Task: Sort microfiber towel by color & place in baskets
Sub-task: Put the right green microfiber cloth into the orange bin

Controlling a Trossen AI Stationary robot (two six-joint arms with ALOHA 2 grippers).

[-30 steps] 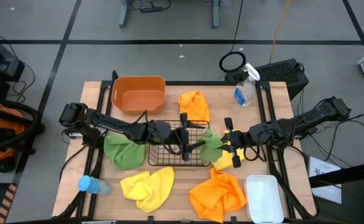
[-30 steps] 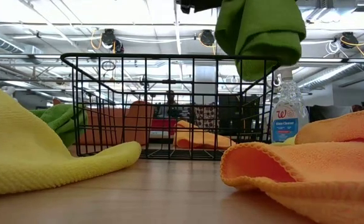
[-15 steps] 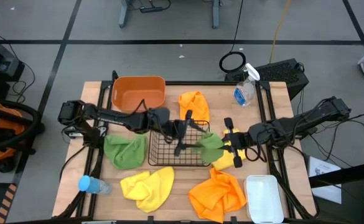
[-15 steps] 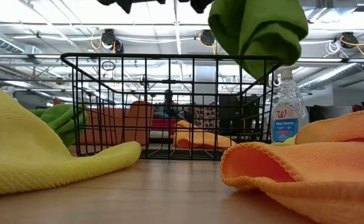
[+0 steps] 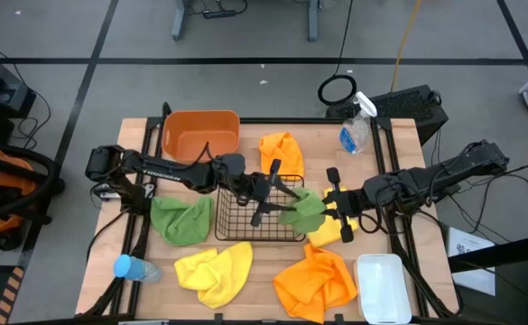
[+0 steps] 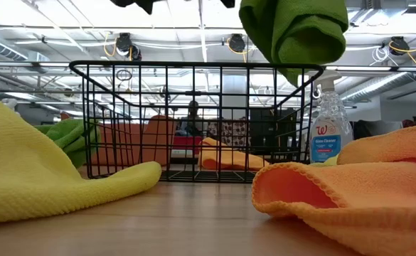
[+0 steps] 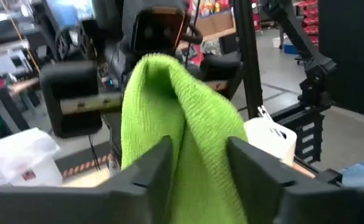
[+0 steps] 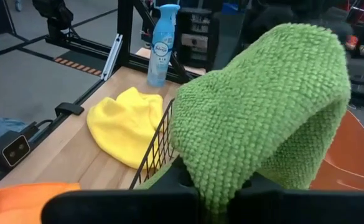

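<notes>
The green towel is hanging folded over and bunched at my right gripper, so next I open my left gripper, take the towel's loose edge (image 5: 288,218) and pull the towel out.
A green microfiber towel (image 5: 307,209) hangs in the air over the right rim of the black wire basket (image 5: 245,226), between both grippers. My right gripper (image 5: 325,206) comes from the table's right and is shut on it. My left gripper (image 5: 288,202) reaches level across the basket from the left, its fingers open at the towel's other side. In the low view the towel (image 6: 293,32) hangs bunched above the basket's rim (image 6: 193,67). A second green towel (image 5: 182,219) lies on the table left of the basket. My left gripper is open, with the green towel's folded hump (image 7: 194,168) in front of its two fingers (image 7: 150,171), coming level from the table's left. The cloth fills the gap between them. The towel is clear of the basket. My right gripper holds the same towel by a bunched part (image 8: 213,177) at its fingers, coming from the table's right and pointing slightly down. The cloth arches up and folds over in front of the fingers. It hangs clear of the table and basket.
An orange tub (image 5: 200,135) stands far left and a white bin (image 5: 383,287) near right. Yellow towels (image 5: 217,269) (image 5: 331,230) and orange towels (image 5: 316,280) (image 5: 282,152) lie around the basket. A spray bottle (image 5: 354,131) and a blue-capped bottle (image 5: 133,268) stand at the edges.
My left gripper has stayed over the basket, turning at the wrist, next to the hanging green towel. My right gripper has risen a little with the towel, which hangs slightly higher above the basket's rim.
</notes>
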